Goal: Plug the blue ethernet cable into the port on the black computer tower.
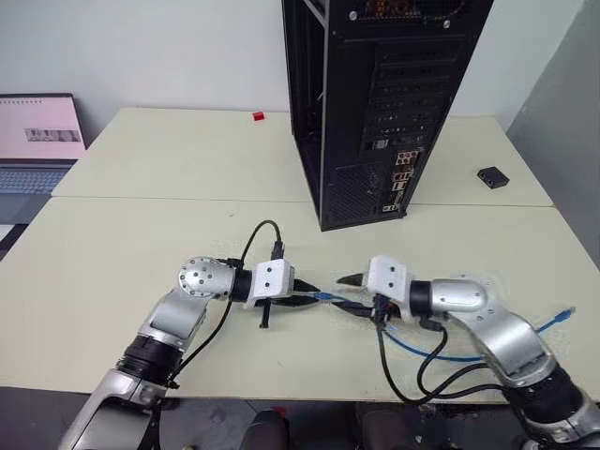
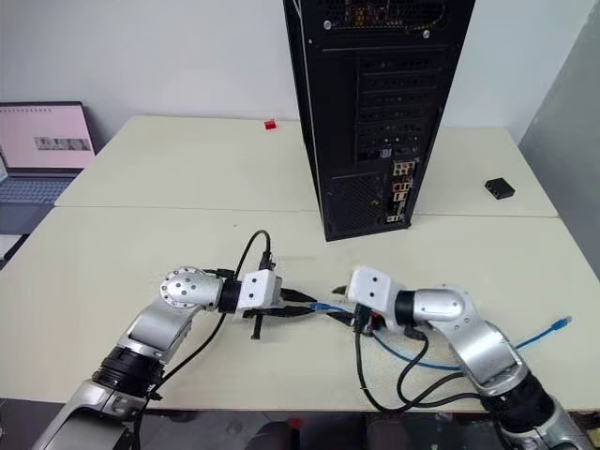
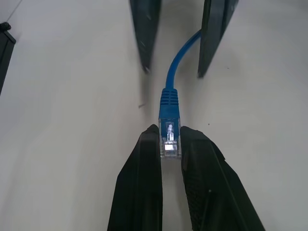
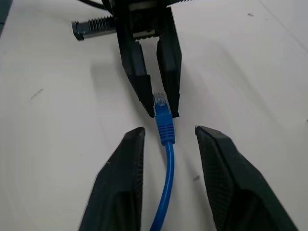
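Note:
Left fingers cover the clear plug that enters the port, so my right gripper should turn and take the blue cord [image 4: 169, 151] just behind it.
The blue ethernet cable [image 1: 441, 356] runs from a loose plug at the right table edge [image 1: 565, 314], under my right arm, to the space between my two grippers. My left gripper [image 3: 169, 137] is shut on the cable's clear plug [image 4: 160, 100], pinching it at the fingertips. My right gripper [image 4: 169, 131] faces it, open, with the blue cord passing freely between its fingers [image 4: 126, 163]. The black computer tower [image 1: 394, 94] stands upright at the back of the table, rear panel toward me. The port sits in its coloured connector cluster [image 1: 401, 173], too small to single out.
An open laptop [image 1: 37, 141] stands at the far left. A small red object [image 1: 258, 116] lies behind the tower's left side, and a small black box [image 1: 492, 176] lies to its right. Black arm cables [image 1: 417, 370] loop on the table near my right arm.

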Robot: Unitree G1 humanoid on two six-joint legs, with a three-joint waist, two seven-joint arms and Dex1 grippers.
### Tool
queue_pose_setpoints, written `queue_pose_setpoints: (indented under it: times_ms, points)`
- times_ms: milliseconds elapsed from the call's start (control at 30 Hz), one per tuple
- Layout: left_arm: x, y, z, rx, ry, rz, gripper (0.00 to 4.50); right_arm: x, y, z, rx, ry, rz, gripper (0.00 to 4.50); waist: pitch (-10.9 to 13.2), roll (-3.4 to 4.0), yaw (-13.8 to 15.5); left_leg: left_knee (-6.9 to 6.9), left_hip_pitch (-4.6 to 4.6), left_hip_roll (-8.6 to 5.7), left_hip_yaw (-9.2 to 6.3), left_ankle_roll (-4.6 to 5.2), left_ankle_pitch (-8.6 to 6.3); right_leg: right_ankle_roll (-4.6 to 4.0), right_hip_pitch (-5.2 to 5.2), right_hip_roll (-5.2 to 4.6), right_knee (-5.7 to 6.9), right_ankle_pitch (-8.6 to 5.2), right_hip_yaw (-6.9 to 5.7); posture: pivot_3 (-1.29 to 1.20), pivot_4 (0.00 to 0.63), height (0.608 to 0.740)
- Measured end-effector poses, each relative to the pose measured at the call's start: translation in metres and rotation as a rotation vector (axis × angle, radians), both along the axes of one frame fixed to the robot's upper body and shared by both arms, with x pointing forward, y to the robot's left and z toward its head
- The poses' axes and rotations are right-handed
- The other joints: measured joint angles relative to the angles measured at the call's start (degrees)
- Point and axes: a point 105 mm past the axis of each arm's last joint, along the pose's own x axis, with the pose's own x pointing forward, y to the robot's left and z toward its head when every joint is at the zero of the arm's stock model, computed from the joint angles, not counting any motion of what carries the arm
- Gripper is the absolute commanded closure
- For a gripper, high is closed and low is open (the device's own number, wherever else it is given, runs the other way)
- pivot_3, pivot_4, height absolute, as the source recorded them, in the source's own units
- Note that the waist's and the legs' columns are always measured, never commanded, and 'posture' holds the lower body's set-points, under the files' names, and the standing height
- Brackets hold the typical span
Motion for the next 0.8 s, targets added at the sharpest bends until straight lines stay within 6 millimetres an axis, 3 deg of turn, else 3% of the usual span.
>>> queue_pose_setpoints:
  times_ms: [100, 200, 467, 800]
  points:
    - [0.000, -0.003, 0.005, -0.025, -0.096, -0.011, 4.21, -0.005, -0.008, 0.010, 0.051, 0.053, -0.017, 1.24, 0.00, 0.00, 0.05, 0.00, -0.01, 0.02, -0.03, 0.00, 0.00, 0.00, 0.00, 0.00, 0.00, 0.00, -0.02, 0.00, 0.150, 0.740]
    - [-0.001, -0.004, 0.013, -0.068, -0.324, -0.022, 4.21, -0.009, -0.014, 0.024, 0.187, 0.177, -0.055, 0.40, 0.00, 0.00, -0.03, -0.01, 0.02, 0.03, 0.00, 0.00, 0.00, -0.01, 0.00, -0.01, 0.01, 0.01, 0.03, 0.00, 0.150, 0.740]
    - [-0.011, -0.002, 0.026, -0.153, -0.745, -0.078, 4.21, -0.005, -0.010, 0.030, 0.358, 0.365, -0.094, 0.38, 0.00, 0.00, 0.11, 0.00, 0.00, 0.00, 0.01, 0.00, 0.00, 0.06, 0.00, -0.04, 0.00, 0.06, 0.02, 0.00, 0.150, 0.740]
    - [-0.008, 0.001, 0.034, -0.216, -0.877, -0.037, 4.21, 0.009, 0.003, 0.032, 0.473, 0.497, -0.109, 0.38, -0.01, 0.01, 0.06, -0.01, -0.01, -0.01, -0.02, 0.01, 0.00, 0.07, 0.00, -0.04, 0.00, 0.07, -0.03, 0.00, 0.150, 0.740]
